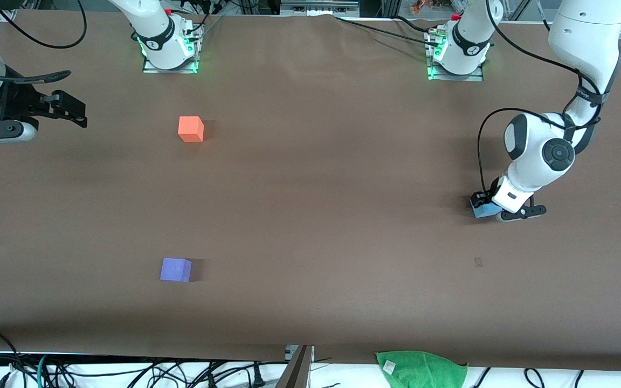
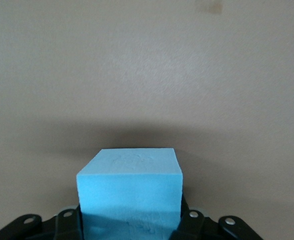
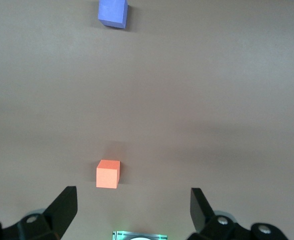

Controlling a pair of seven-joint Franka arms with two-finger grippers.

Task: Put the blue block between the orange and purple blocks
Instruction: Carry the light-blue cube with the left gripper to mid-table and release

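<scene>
I should use my left gripper to set the blue block, now low at the table surface, down on the table's bare middle [image 1: 316,194], in line with the gap between the two other blocks.
The light blue block [image 1: 483,210] [image 2: 129,187] sits low at the table surface near the left arm's end, and my left gripper [image 1: 485,206] [image 2: 129,226] is shut on it, a black finger against each side. Toward the right arm's end lie the orange block [image 1: 191,129] [image 3: 108,174] and, nearer the front camera, the purple block [image 1: 176,269] [image 3: 112,12], with bare table between them. My right gripper [image 1: 73,110] [image 3: 132,210] waits open in the air at the right arm's end of the table, holding nothing.
A green cloth [image 1: 421,369] lies on the table's edge nearest the front camera. Beside it a metal post [image 1: 297,369] sticks up. A small dark mark [image 1: 478,262] shows on the brown table [image 1: 316,215] near the blue block. Cables run along both long edges.
</scene>
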